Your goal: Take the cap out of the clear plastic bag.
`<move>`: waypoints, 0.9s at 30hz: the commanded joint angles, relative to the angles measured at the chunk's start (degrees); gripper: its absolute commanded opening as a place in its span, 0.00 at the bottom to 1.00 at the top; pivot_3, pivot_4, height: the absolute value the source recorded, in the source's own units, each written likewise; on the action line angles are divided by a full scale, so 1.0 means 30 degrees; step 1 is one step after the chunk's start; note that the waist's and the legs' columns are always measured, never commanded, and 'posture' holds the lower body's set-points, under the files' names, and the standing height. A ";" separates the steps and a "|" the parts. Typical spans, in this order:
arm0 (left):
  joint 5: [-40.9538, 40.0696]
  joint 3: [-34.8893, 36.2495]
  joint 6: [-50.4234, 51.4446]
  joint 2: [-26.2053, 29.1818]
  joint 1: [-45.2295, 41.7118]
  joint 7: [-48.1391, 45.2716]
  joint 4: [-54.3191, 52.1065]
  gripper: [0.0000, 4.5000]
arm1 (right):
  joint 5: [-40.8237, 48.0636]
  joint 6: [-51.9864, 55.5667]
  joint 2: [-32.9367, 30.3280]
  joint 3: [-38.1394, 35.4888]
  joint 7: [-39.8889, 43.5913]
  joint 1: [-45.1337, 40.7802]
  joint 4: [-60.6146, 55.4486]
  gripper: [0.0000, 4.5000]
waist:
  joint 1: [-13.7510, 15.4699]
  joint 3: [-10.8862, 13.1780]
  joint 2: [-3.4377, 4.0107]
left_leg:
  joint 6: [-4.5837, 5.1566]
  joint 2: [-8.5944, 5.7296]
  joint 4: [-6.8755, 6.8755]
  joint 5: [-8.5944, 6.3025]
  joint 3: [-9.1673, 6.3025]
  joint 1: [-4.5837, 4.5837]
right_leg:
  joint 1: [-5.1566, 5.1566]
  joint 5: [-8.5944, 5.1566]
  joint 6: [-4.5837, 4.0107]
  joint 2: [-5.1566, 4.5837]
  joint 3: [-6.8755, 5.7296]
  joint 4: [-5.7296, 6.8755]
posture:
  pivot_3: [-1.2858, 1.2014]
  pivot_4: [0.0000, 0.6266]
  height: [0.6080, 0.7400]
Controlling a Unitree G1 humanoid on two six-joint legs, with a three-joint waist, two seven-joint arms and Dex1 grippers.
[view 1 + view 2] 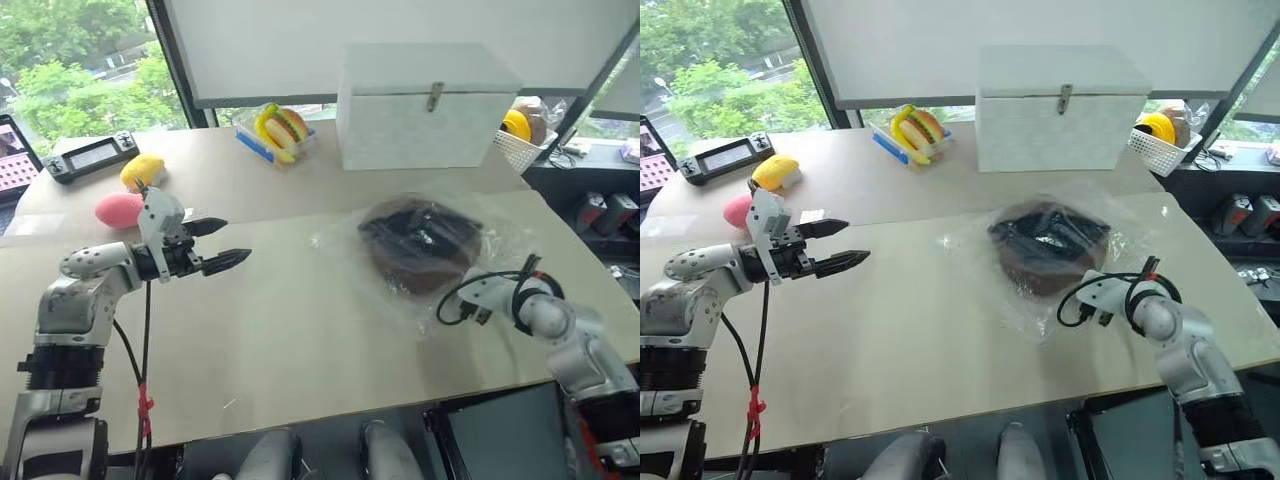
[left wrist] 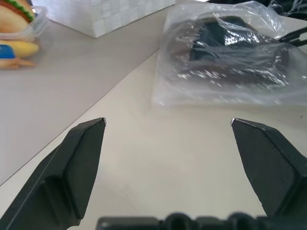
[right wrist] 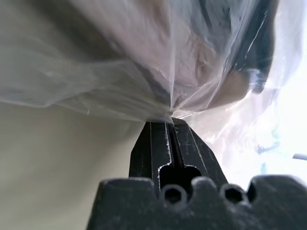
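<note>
The clear plastic bag, still on the table with a fold pinched, will be released by my right gripper on the middle of the table (image 1: 335, 251), nearer my left gripper.
The brown cap (image 1: 420, 245) with its dark lining lies inside the clear plastic bag (image 1: 345, 245) on the right half of the table. In the right wrist view, my right gripper (image 3: 170, 122) is shut, with a fold of the bag (image 3: 144, 72) pinched between its fingertips. From the head views, that gripper (image 1: 1087, 290) sits at the bag's near right edge. My left gripper (image 1: 235, 242) hovers open above the table, well left of the bag. Its fingers frame bare table (image 2: 225, 57) in the left wrist view, and nothing is between them.
A white lidded box (image 1: 425, 105) stands behind the bag. A tub of toy food (image 1: 278, 132), a yellow toy (image 1: 143, 172), a pink egg toy (image 1: 120, 210) and a handheld controller (image 1: 92, 155) lie at the back left. A white basket (image 1: 520, 135) sits at the back right.
</note>
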 commanded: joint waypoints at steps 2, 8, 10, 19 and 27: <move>0.0135 0.0080 -0.0469 0.0045 -0.0553 -0.0128 -0.0089 1.00 | -0.2348 -0.0512 -0.0032 0.0961 -0.2249 -0.1995 0.0480 0.02 | -0.0131 0.0007 0.0012 | -0.0004 -0.0001 0.0000 0.0004 0.0021 0.0006 | 0.0001 -0.0003 0.0005 0.0000 0.0014 0.0001 | 0.52 0.24 1.00; 0.0230 -0.0014 -0.0488 -0.0012 -0.0725 -0.0059 -0.0008 1.00 | -0.0704 -0.4410 0.1943 0.1982 -0.2879 -0.2664 -0.1727 0.02 | -0.0194 0.0010 0.0012 | 0.0007 0.0000 -0.0003 -0.0006 0.0018 -0.0006 | -0.0024 0.0019 -0.0032 0.0010 0.0024 -0.0001 | 0.52 0.24 1.00; 0.0275 -0.0046 -0.0494 -0.0038 -0.0775 -0.0052 0.0029 1.00 | 0.0087 -0.5743 0.2930 0.2804 -0.2280 -0.2728 -0.3017 0.02 | -0.0192 0.0012 0.0016 | 0.0008 -0.0002 -0.0003 -0.0008 0.0018 -0.0015 | -0.0033 0.0019 -0.0031 0.0009 0.0030 -0.0006 | 0.52 0.24 1.00; 0.0581 -0.0543 -0.0554 -0.0402 -0.1588 -0.0208 0.0612 1.00 | -0.0030 -1.1975 0.2969 0.6461 0.0110 -0.2870 -0.4126 0.02 | 0.0067 0.0019 0.0018 | 0.0013 -0.0017 -0.0001 -0.0010 0.0004 -0.0018 | -0.0026 0.0020 -0.0028 0.0011 0.0021 -0.0009 | 0.52 0.24 1.00; 0.0792 -0.0748 -0.0570 -0.0658 -0.1923 -0.0367 0.0777 1.00 | -0.3065 -1.6866 -0.0404 0.7659 -0.0253 -0.1713 -0.1038 0.02 | 0.0140 0.0021 0.0014 | 0.0008 -0.0026 -0.0001 -0.0007 0.0004 -0.0006 | -0.0022 0.0020 -0.0029 0.0020 0.0026 0.0000 | 0.52 0.24 1.00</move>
